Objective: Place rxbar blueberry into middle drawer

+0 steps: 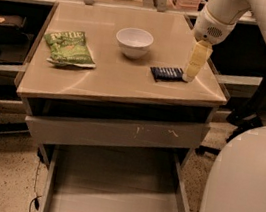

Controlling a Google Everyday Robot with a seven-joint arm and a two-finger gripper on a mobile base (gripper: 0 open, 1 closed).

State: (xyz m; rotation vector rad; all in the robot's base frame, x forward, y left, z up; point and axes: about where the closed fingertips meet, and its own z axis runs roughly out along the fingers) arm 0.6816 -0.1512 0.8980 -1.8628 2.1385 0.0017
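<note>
The rxbar blueberry should be gripped next at another spot, so my gripper will go from its end to the middle of the rxbar blueberry (168, 74) and close there.
The rxbar blueberry (167, 73), a small dark navy bar, lies flat on the tan tabletop (121, 83) toward its right side. My gripper (190, 77), with pale yellowish fingers, hangs from the white arm near the bar's right end, its tips raised above the tabletop and not touching the bar. The middle drawer (113, 196) is pulled out wide below, grey and empty inside.
A white bowl (134, 42) stands left of the bar behind it. A green chip bag (69, 48) lies at the left. The drawer above, with pale scratches on its front (118, 132), is slightly out. My white body (242, 192) fills the lower right.
</note>
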